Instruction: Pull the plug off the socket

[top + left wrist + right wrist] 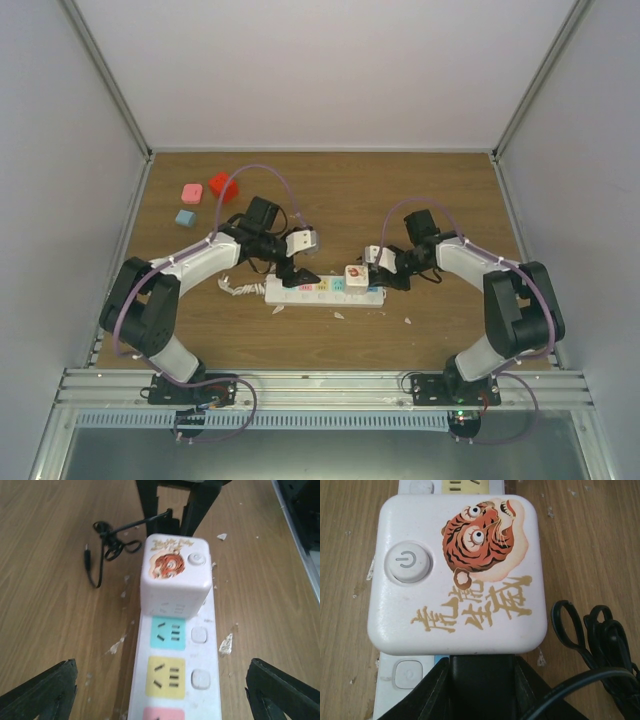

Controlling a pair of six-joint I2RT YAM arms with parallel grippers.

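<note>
My right fingers crowd the white adapter's side, so they should take the black plug farther back (482,697) as my left gripper holds the white adapter still.
The socket (315,292) is a long white power strip with pastel faces, lying mid-table; it also shows in the left wrist view (175,680) and the right wrist view (407,672). A white cube adapter (355,277) with a tiger face sits plugged in near its right end (175,575) (457,570). Just right of it is a black plug (482,680), flanked tightly by my right gripper's fingers (427,695). My right gripper (385,273) looks shut on that plug. My left gripper (290,275) is open, its jaws wide on either side of the strip's left part (160,695).
A coiled black cable (107,545) lies on the wood beside the strip's right end (600,640). The strip's white cord stub (235,288) sticks out left. Pink (190,191), red (221,186) and blue (184,217) blocks sit at the back left. Walls enclose the table.
</note>
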